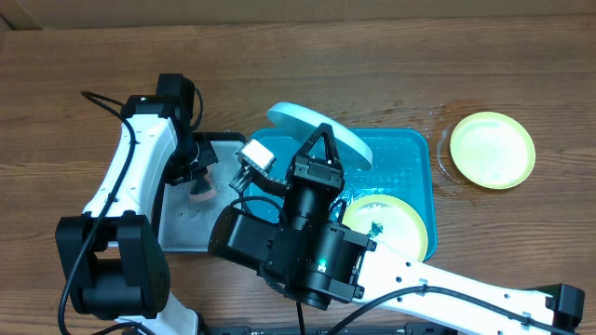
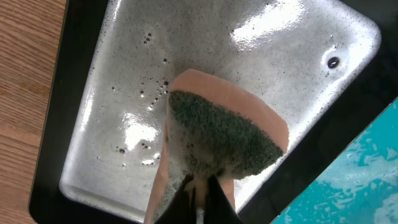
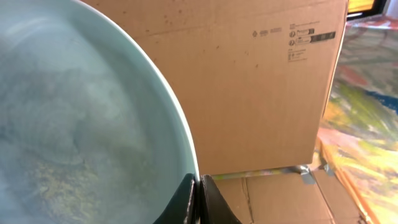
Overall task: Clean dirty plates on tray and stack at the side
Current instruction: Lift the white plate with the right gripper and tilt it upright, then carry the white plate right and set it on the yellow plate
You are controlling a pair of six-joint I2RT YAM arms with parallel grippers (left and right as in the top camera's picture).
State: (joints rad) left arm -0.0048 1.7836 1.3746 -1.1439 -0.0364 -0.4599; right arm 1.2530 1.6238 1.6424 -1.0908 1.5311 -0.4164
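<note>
My right gripper is going to set the pale blue plate, still tilted up above the teal tray, down on the yellow-green plate (image 1: 497, 143) outside the teal tray.
My right gripper (image 1: 321, 140) is shut on the rim of a pale blue plate (image 1: 317, 133) and holds it tilted up above the teal tray (image 1: 405, 149). In the right wrist view the plate (image 3: 81, 124) fills the left side, smeared with residue, its edge pinched between the fingers (image 3: 196, 186). A yellow-green plate (image 1: 396, 223) lies in the tray. Another yellow-green plate (image 1: 492, 149) sits on the table at the right. My left gripper (image 2: 199, 193) is shut on a pink sponge (image 2: 217, 137) with a green scrub face, over the soapy grey tray (image 2: 124, 93).
The grey soapy tray (image 1: 182, 223) with a black rim stands left of the teal tray. Water is spilled on the wooden table near the right plate (image 1: 442, 116). A cardboard box (image 3: 261, 81) shows behind in the right wrist view.
</note>
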